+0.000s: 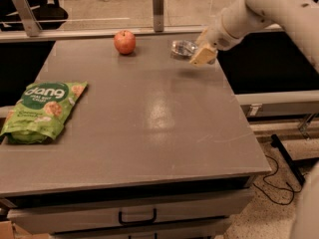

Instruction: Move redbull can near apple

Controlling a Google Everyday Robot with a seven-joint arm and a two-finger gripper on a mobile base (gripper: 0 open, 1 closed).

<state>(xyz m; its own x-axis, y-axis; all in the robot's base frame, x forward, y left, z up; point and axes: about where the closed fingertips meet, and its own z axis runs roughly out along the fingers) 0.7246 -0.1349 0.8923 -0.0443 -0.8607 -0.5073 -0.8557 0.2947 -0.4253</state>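
Note:
The robot's gripper should set the redbull can, now held just above the tabletop, down on its side (151, 48), close beside the apple near the far edge of the table.
The red-orange apple (124, 42) sits on the grey table (139, 113) near its far edge, left of centre. My gripper (201, 48) is at the far right part of the table, shut on the redbull can (182, 49). The shiny silver can lies sideways in the fingers, held just above the tabletop, and sticks out to the left toward the apple. A gap of about one can length separates the can from the apple. The white arm reaches in from the upper right.
A green snack bag (42, 111) lies flat near the table's left edge. A rail with metal posts (158, 1) runs behind the far edge. A drawer with a handle (136, 216) is under the table front. Cables lie on the floor at the right.

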